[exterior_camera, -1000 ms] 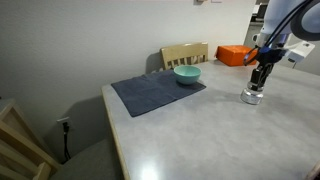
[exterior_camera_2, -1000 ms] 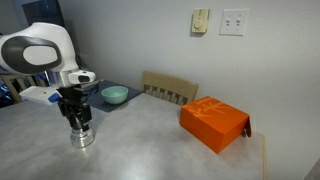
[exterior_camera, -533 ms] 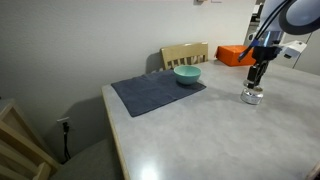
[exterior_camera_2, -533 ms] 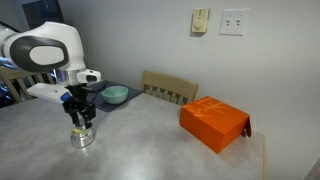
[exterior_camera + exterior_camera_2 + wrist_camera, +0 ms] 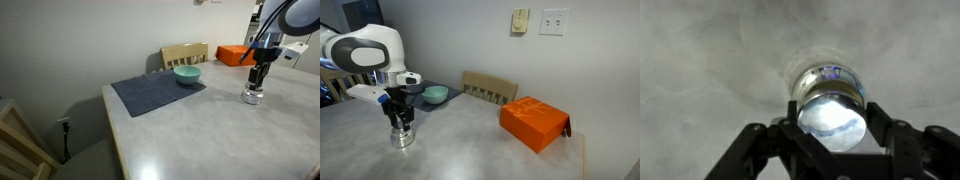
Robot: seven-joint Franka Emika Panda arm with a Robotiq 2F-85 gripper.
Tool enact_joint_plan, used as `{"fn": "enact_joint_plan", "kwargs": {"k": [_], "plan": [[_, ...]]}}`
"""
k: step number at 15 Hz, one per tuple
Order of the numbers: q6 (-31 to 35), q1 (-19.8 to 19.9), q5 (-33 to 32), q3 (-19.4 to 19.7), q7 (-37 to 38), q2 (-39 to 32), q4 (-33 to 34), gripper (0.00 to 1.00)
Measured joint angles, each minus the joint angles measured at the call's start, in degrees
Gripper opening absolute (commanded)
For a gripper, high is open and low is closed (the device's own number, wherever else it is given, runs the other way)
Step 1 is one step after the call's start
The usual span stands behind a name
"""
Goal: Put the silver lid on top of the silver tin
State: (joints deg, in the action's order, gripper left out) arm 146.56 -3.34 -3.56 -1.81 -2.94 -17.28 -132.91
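Next, I let go of the silver lid, now held just above the tin, on the upper rim of the silver tin (image 5: 253,92) (image 5: 830,93) that stands on the grey table.
The silver tin (image 5: 252,97) stands on the grey table, also in an exterior view (image 5: 402,137). My gripper (image 5: 258,80) hangs just above it, also in an exterior view (image 5: 400,122). In the wrist view the gripper (image 5: 832,112) is shut on the silver lid (image 5: 832,125), a shiny flat disc held between both fingers. The tin's rim (image 5: 825,73) shows right behind the lid. I cannot tell whether the lid touches the tin.
A teal bowl (image 5: 187,74) sits on a dark mat (image 5: 157,92) with a wooden chair (image 5: 185,53) behind it. An orange box (image 5: 533,122) lies on the table away from the tin. The table edge (image 5: 112,130) is on the mat's side.
The gripper has shifted slightly sideways above the tin since a second ago and has held nearly still for the last half second. The tin has not moved.
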Motion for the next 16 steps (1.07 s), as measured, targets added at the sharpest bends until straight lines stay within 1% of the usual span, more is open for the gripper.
{"fn": "enact_joint_plan", "kwargs": {"k": [10, 16], "plan": [[-0.68, -0.15, -0.30, 0.01, 4.11, 0.00, 0.06, 0.44], [-0.57, -0.23, -0.34, 0.05, 5.03, -0.01, -0.97, 0.44]]}}
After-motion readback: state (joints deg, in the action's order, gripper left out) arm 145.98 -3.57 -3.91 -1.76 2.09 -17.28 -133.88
